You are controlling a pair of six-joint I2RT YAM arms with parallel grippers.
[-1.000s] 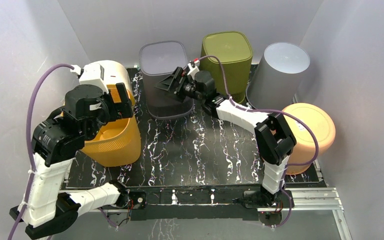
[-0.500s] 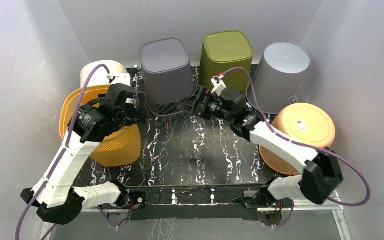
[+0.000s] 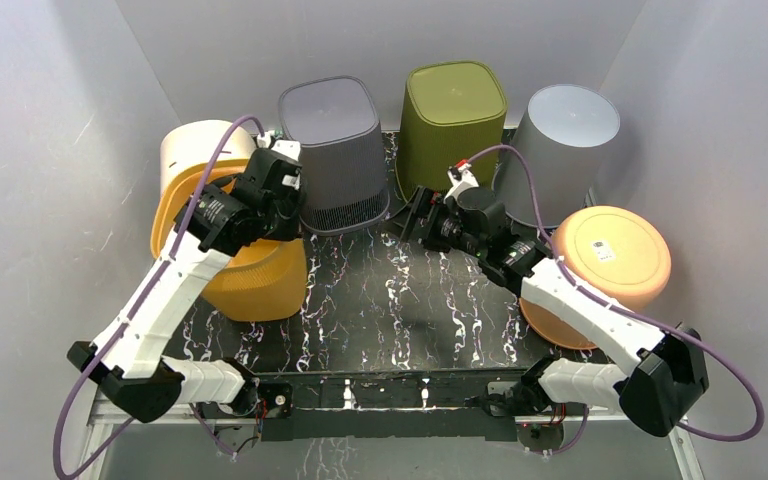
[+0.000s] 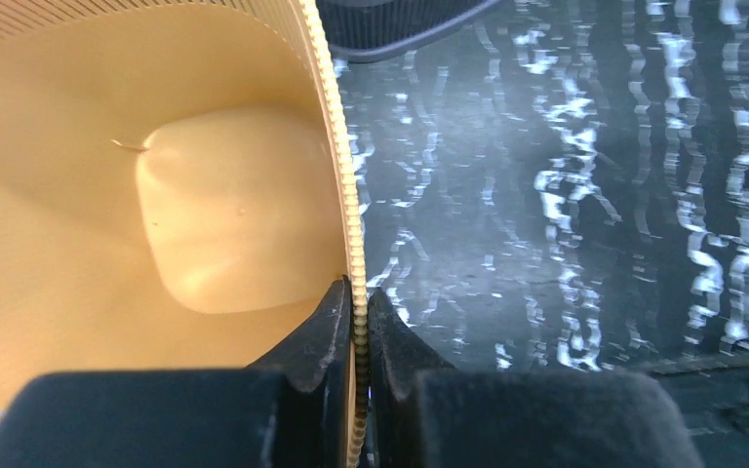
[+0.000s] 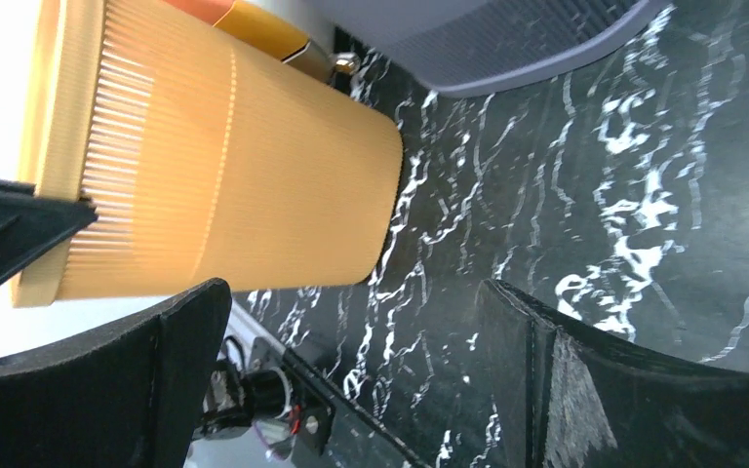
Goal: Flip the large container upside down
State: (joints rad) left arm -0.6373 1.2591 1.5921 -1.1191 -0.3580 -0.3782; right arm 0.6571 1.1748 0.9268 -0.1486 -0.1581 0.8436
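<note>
Next, my left gripper releases the large container on the black marbled mat (image 3: 394, 281) (image 4: 564, 166) in front of the purple-grey and olive bins.
The large container (image 3: 255, 275) is a yellow-orange ribbed bin at the left of the mat, standing with its mouth up. My left gripper (image 3: 282, 208) is shut on its right rim. In the left wrist view both fingers pinch the beaded rim (image 4: 356, 244) of the container (image 4: 156, 195), one inside and one outside. My right gripper (image 3: 416, 214) hovers open over the middle of the mat, facing the bin and apart from it. The right wrist view shows the container's ribbed wall (image 5: 224, 166) beyond my right gripper (image 5: 351, 297), which holds nothing.
Several upturned bins line the back: cream (image 3: 192, 148), purple-grey (image 3: 332, 150), olive (image 3: 452, 110) and grey round (image 3: 562, 140). A peach round tub (image 3: 612, 262) sits at the right. The black marbled mat (image 3: 400, 300) lies between the arms, with enclosure walls on both sides.
My left gripper swung over to the bin's right rim and closed on it; the bin shifted right. My right arm pulled back from the purple-grey bin toward the mat's middle, still open.
</note>
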